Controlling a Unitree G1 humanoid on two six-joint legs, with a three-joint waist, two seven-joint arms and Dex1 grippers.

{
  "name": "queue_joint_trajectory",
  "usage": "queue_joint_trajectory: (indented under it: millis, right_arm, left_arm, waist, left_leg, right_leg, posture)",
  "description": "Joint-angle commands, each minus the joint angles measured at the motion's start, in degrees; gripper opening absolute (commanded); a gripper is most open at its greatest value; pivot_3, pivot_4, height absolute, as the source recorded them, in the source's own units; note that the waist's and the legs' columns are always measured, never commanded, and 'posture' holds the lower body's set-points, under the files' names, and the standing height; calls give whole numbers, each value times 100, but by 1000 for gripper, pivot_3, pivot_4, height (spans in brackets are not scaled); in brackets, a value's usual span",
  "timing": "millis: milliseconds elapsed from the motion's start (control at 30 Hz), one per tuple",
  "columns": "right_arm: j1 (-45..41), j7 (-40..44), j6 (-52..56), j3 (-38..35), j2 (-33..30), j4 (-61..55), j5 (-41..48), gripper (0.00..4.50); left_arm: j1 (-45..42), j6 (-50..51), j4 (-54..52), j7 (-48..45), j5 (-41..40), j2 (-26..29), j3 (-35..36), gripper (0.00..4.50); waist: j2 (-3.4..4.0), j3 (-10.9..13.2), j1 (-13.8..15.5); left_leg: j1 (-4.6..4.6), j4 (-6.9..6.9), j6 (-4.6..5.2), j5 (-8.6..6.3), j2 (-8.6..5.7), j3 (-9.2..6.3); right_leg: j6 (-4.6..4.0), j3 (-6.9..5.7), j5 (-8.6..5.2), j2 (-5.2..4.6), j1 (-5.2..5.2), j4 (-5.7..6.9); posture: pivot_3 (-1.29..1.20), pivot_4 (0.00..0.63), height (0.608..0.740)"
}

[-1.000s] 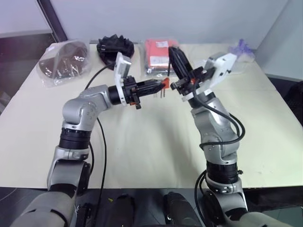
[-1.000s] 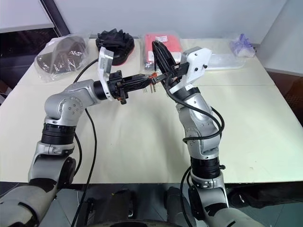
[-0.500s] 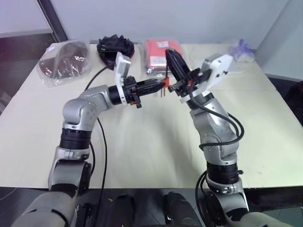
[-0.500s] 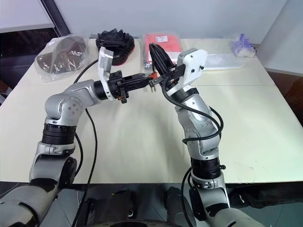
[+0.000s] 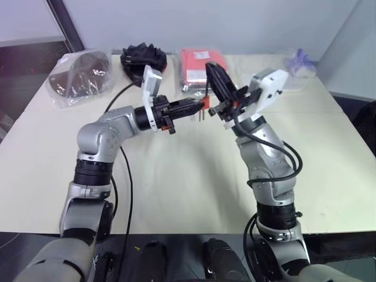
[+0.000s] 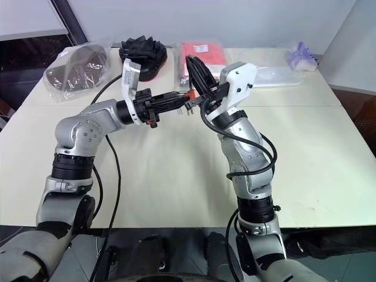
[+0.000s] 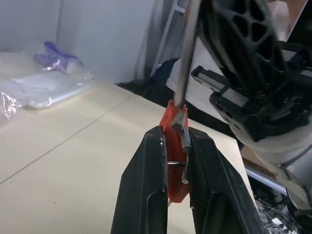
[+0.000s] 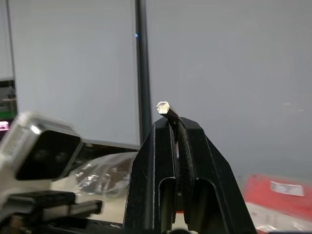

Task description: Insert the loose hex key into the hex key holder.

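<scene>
The robot's right gripper needs to release the loose hex key in the top of the red-orange holder (image 5: 205,100) at the tip of the left gripper.
My left gripper (image 7: 174,134) is shut on the hex key holder (image 7: 171,116), a small red-orange block with short grey keys sticking out, held above the table's far middle. The loose hex key (image 7: 186,44), a thin dark rod, comes down from my right gripper (image 5: 211,67) and its lower end meets the top edge of the holder. In the right wrist view the right gripper (image 8: 175,122) is shut on the key, whose pale hexagonal end (image 8: 163,107) sticks out past the fingertips. In the head views the grippers' tips are apart, the left one's at the holder (image 5: 205,104) and the right one's higher up, pointing up and away.
Along the far edge of the cream table (image 5: 176,176) lie a red packet in clear plastic (image 5: 197,67), a black crumpled item (image 5: 143,59), a bagged dark object (image 5: 79,73) and a clear bag with something purple (image 5: 296,61).
</scene>
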Motion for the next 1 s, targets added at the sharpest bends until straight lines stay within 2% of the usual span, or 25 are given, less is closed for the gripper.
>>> queue_joint_trajectory:
  millis: [33,533,833,867,900,1000]
  right_arm:
    - [-76,-27,-128,-135,-47,-14,-5,79]
    - [164,182,-133,225,-220,-272,-170,79]
    - [516,226,-150,384,-254,-251,-307,79]
    - [564,210,-131,370,-245,-221,-301,672]
    - [605,178,-109,339,-224,-190,-288,972]
    - [687,29,114,145,-87,-103,-61,2486]
  left_arm:
    - [-58,-13,-286,-35,-176,35,178,62]
    - [-271,218,-121,180,-352,-70,401,62]
    - [-240,190,-187,72,-267,-45,285,62]
    - [-232,181,-198,61,-259,-40,272,62]
    - [-220,157,-214,35,-237,-28,248,62]
    - [-161,102,-289,-36,-178,15,167,62]
  waist:
    - [0,0,0]
    - [0,0,1]
    - [0,0,2]
    - [-1,0,2]
    - [0,0,4]
    - [1,1,5]
  left_leg:
    - [0,0,0,0,0,0]
    - [0,0,0,0,0,-1]
    - [0,0,0,0,0,0]
    - [0,0,0,0,0,0]
    - [0,0,0,0,0,0]
    - [0,0,0,0,0,1]
  right_leg:
    - [0,0,0,0,0,0]
    - [0,0,0,0,0,-1]
    - [0,0,0,0,0,-1]
    - [0,0,0,0,0,-1]
    - [0,0,0,0,1,-1]
    - [0,2,0,0,0,-1]
  posture:
    - [0,150,740]
    - [0,150,740]
    - [0,150,740]
    - [0,150,740]
    - [0,150,740]
    - [0,150,740]
